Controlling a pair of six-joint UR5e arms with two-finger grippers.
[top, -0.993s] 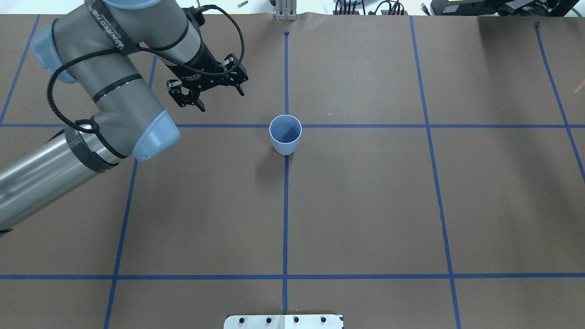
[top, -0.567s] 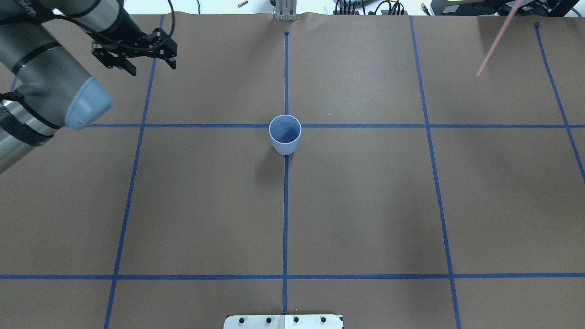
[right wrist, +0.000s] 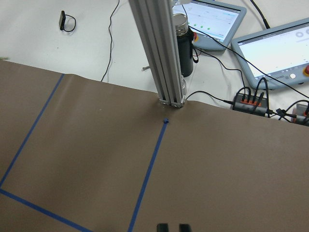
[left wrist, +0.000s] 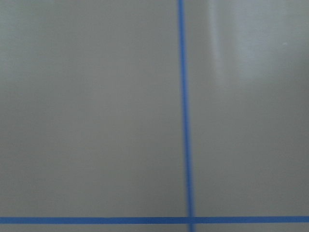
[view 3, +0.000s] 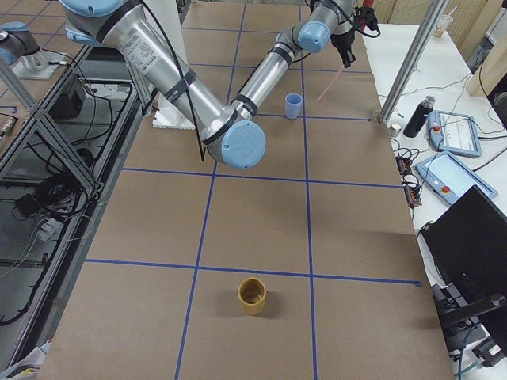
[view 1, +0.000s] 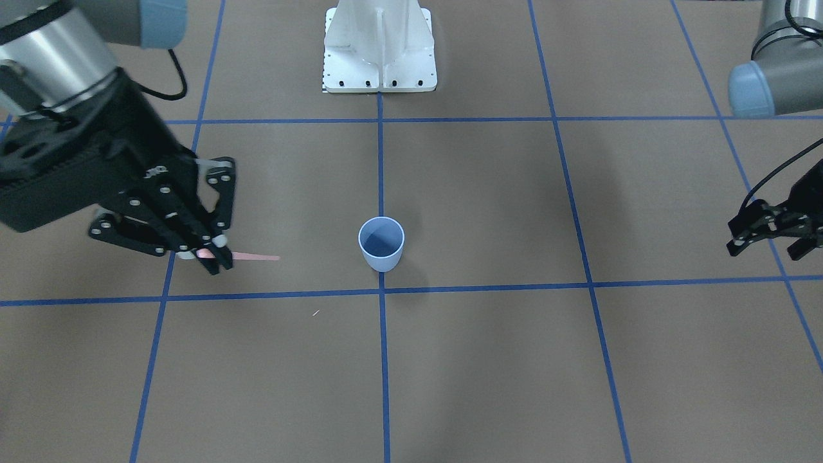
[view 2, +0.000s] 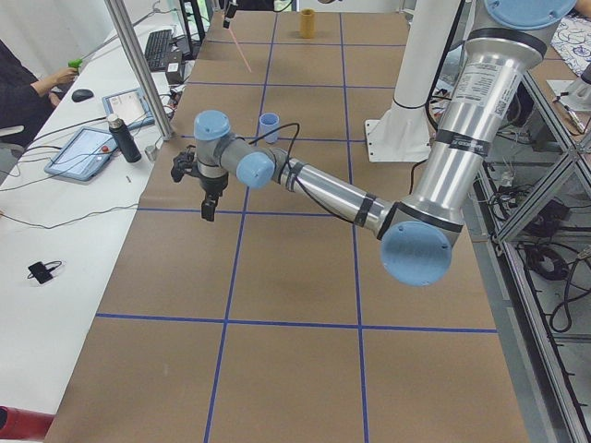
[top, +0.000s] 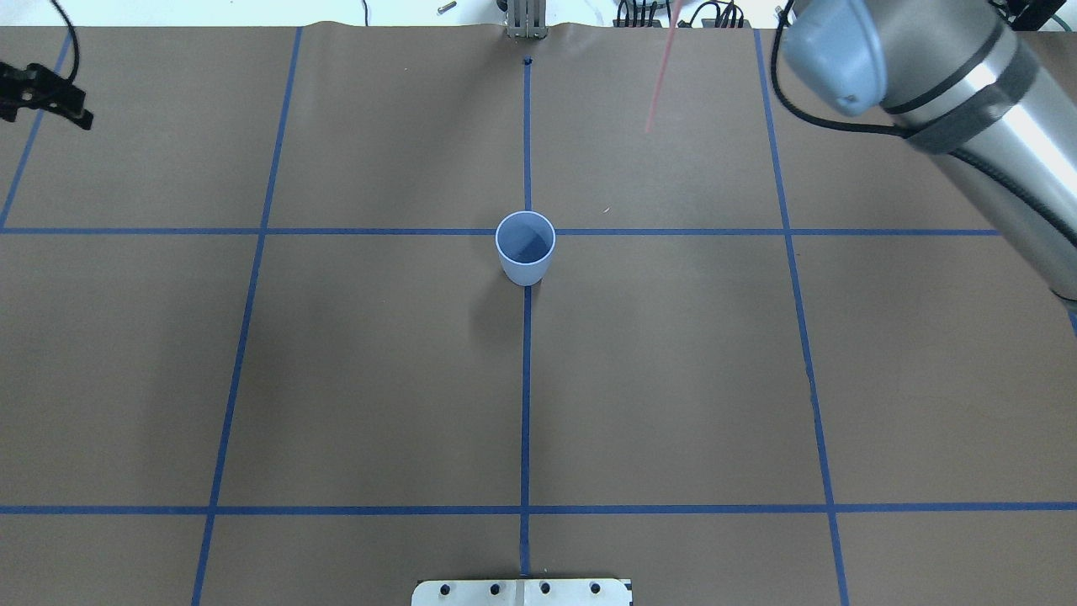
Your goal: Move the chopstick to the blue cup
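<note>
The robot's right gripper will let go of the pink chopstick to rest in the blue cup (view 1: pixel 389 254), against the cup's rim farthest from the robot's base.
The blue cup (top: pixel 525 244) stands upright and empty at the table's centre, also in the front view (view 1: pixel 381 243). My right gripper (view 1: pixel 215 257) is shut on a thin pink chopstick (view 1: pixel 256 258), whose free end points toward the cup and stops well short of it. In the overhead view the chopstick (top: pixel 660 71) hangs down from the top edge, beyond and to the right of the cup; the gripper itself is out of that frame. My left gripper (top: pixel 46 97) is open and empty at the table's far left, at the right in the front view (view 1: pixel 771 241).
A yellow-brown cup (view 3: pixel 253 295) stands far off at the table's right end. An aluminium post (right wrist: pixel 161 58) rises at the far edge, with a bottle (right wrist: pixel 184 46), tablets and cables behind it. The robot's white base (view 1: pixel 379 48) is at the near side.
My left arm has pulled back from near the cup to the far left. My right arm has come in from the right, carrying the chopstick leftward along the far edge.
</note>
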